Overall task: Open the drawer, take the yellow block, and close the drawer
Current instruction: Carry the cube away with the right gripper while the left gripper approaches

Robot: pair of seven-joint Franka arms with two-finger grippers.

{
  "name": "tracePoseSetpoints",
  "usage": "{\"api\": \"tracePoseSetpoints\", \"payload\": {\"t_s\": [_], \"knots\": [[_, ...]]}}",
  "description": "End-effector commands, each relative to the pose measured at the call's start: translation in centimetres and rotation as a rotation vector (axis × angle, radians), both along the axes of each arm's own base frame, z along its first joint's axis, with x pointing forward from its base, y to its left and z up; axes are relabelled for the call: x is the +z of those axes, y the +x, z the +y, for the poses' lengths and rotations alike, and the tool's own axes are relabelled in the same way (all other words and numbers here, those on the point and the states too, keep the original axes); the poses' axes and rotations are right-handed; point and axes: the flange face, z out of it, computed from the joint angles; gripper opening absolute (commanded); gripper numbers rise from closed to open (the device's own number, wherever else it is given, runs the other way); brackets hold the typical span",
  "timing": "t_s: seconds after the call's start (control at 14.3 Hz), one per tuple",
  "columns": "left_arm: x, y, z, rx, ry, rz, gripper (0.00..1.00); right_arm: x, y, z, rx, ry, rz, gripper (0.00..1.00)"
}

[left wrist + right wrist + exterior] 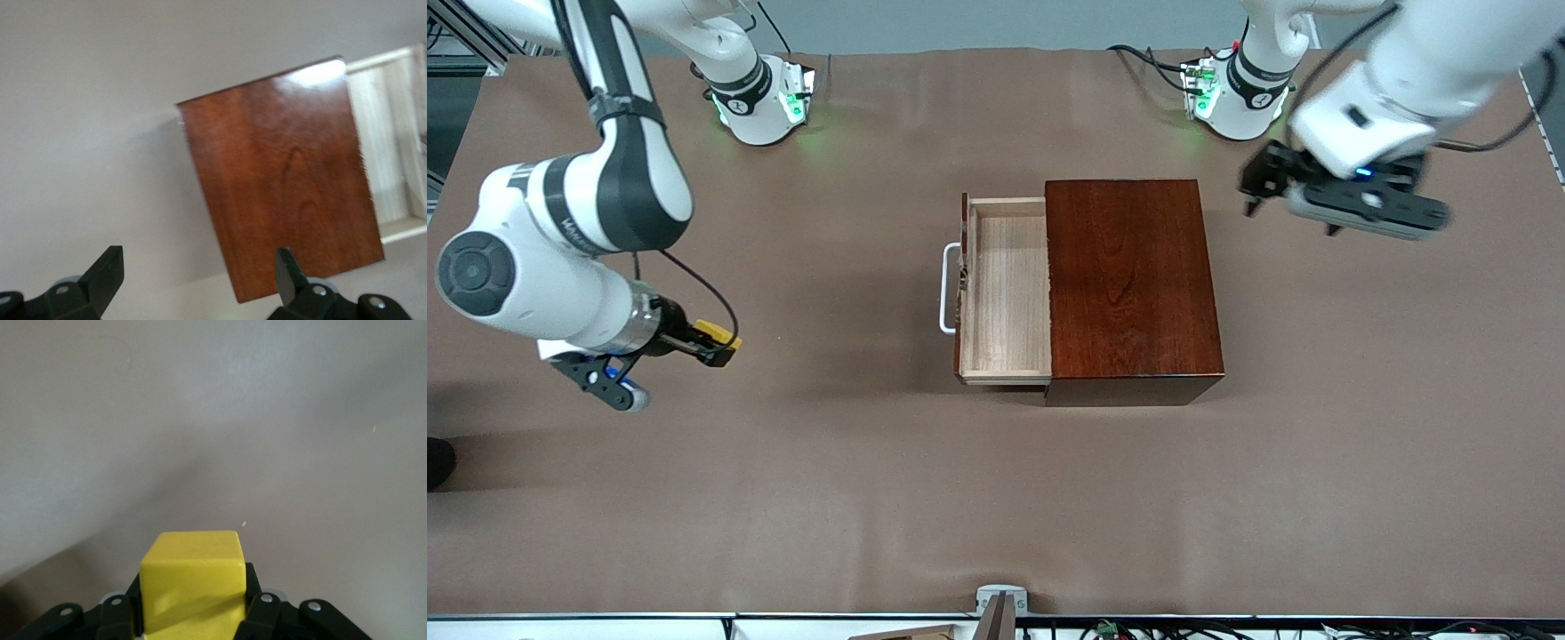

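Note:
I will put the yellow block down on the bare cloth (pixel 679 410) below my right gripper, well out from the white drawer handle.
The reddish-brown wooden box (pixel 1131 283) stands mid-table, and its pale drawer (pixel 1007 293) is pulled out toward the right arm's end, white handle (pixel 945 289) leading. The tray holds nothing that I can see. My right gripper (pixel 720 342) is in the air over bare table near the right arm's end, shut on the yellow block (pixel 718 333), which fills the space between the fingers in the right wrist view (pixel 192 583). My left gripper (pixel 1256 188) hangs open over the table beside the box, toward the left arm's end; its wrist view shows the box top (pixel 280 180) and part of the drawer (pixel 393 147).
Brown cloth covers the table (pixel 871 489). Both arm bases (pixel 760 98) (pixel 1232 93) stand along the edge farthest from the front camera. A small grey mount (pixel 1000 600) sits at the nearest edge.

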Motion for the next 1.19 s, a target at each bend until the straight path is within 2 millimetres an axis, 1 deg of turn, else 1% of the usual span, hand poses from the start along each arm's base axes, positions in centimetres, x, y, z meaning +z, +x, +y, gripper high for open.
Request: {"api": "tracePoseSetpoints", "payload": {"t_s": [0.0,0.07,0.14,0.21,0.28,0.35,0.49,0.56,0.63,0.7,0.77,0.91,0.98,1.12], "knots": [[0.1,-1.5,-3.9,-0.091,0.003,-0.015,1.0,-2.4,1.2,-4.1,0.1,0.01,-0.018,0.0],[-0.3,-2.2,-5.9,-0.134,-0.005,-0.009,1.0,-3.7,1.6,-5.9,0.136,0.012,-0.025,0.0],[-1.1,-2.5,-7.8,-0.174,-0.017,0.004,1.0,-5.1,1.9,-7.8,0.175,0.015,-0.036,0.0],[-1.1,-3.0,-9.9,-0.217,-0.036,0.003,1.0,-6.7,2.0,-9.4,0.209,0.015,-0.047,0.0],[-1.8,-3.0,-11.6,-0.259,-0.053,0.018,1.0,-7.9,1.9,-10.7,0.249,0.014,-0.065,0.0],[-2.4,-3.7,-14.3,-0.326,-0.075,0.026,1.0,-9.9,1.8,-11.4,0.279,0.01,-0.076,0.0],[-3.4,-4.3,-18.0,-0.423,-0.12,0.014,1.0,-13.3,1.7,-13.3,0.334,-0.003,-0.104,0.0],[-4.4,-4.5,-20.1,-0.487,-0.149,0.002,1.0,-14.9,1.6,-14.5,0.364,-0.005,-0.105,0.0],[-4.9,-4.5,-22.1,-0.552,-0.185,-0.023,1.0,-15.8,1.5,-14.8,0.388,-0.004,-0.101,0.0],[-5.9,-4.7,-23.9,-0.613,-0.212,-0.035,1.0,-16.6,1.5,-15.1,0.4,-0.003,-0.093,0.0],[-7.3,-5.2,-26.3,-0.677,-0.238,-0.045,1.0,-17.5,1.4,-15.2,0.402,-0.001,-0.084,0.0],[-10.5,-5.7,-30.8,-0.784,-0.273,-0.118,1.0,-19.4,1.6,-15.3,0.402,-0.01,-0.089,0.0],[-12.3,-6.1,-32.9,-0.816,-0.277,-0.137,1.0,-20.4,1.6,-15.5,0.4,-0.015,-0.091,0.0],[-16.0,-7.3,-36.4,-0.905,-0.25,-0.167,1.0,-21.6,1.7,-15.6,0.398,-0.022,-0.098,0.0]]}}
